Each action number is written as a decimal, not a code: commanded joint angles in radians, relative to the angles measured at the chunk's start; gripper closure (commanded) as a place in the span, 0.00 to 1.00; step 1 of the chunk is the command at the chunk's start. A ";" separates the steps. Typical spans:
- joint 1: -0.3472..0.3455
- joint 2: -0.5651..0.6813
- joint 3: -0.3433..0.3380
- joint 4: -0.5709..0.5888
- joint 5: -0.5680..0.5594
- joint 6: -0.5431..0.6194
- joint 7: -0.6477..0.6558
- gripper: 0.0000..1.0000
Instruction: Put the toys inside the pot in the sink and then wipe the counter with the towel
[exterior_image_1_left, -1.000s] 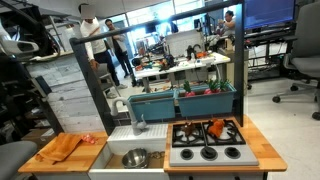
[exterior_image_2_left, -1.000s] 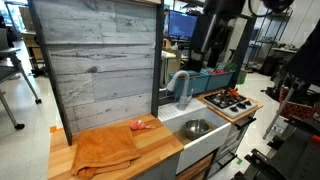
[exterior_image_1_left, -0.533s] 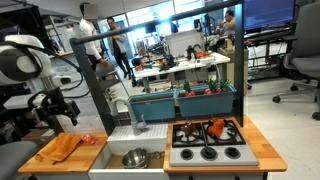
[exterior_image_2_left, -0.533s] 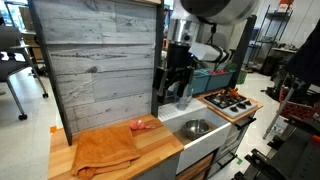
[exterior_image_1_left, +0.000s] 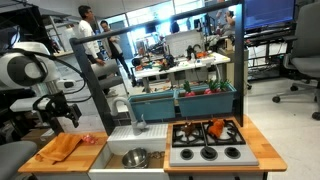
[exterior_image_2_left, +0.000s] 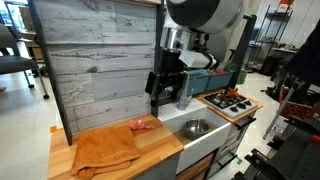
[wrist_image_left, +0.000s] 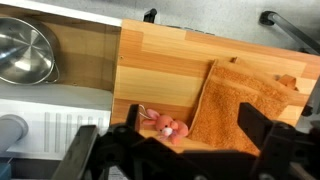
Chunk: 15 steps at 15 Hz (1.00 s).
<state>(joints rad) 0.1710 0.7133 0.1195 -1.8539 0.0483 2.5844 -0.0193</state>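
Observation:
Next, I close my gripper on the body (exterior_image_1_left: 88, 139) (wrist_image_left: 167, 126) of the small pink toy, which is lying on the wooden counter next to the orange towel.
A small pink toy (wrist_image_left: 165, 126) lies on the wooden counter (wrist_image_left: 175, 65) beside the orange towel (wrist_image_left: 250, 105). Both exterior views show the toy (exterior_image_1_left: 88, 138) (exterior_image_2_left: 142, 124) and the towel (exterior_image_1_left: 62, 148) (exterior_image_2_left: 100, 150). The steel pot (wrist_image_left: 25, 55) sits in the sink (exterior_image_1_left: 112, 158) and looks empty; it also shows in an exterior view (exterior_image_2_left: 196, 127). My gripper (wrist_image_left: 175, 150) hangs open and empty well above the counter, over the toy and the towel's edge. It also shows in both exterior views (exterior_image_1_left: 62, 110) (exterior_image_2_left: 165, 90).
A grey faucet (exterior_image_2_left: 180, 85) stands behind the sink. A stove (exterior_image_1_left: 207, 140) with an orange object on it lies beyond the sink. A wooden back panel (exterior_image_2_left: 95, 60) rises behind the counter. People and desks fill the background.
The arm has swung into view and moved over the counter end with the toy and towel. The gripper has stayed open. The toy, towel and pot have not moved.

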 joint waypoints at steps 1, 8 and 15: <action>0.021 0.053 -0.018 0.055 -0.014 0.010 0.053 0.00; 0.101 0.344 -0.095 0.401 -0.027 0.007 0.222 0.00; 0.093 0.410 -0.085 0.445 -0.020 0.003 0.192 0.00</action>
<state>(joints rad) 0.2679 1.1188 0.0285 -1.4155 0.0382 2.5905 0.1668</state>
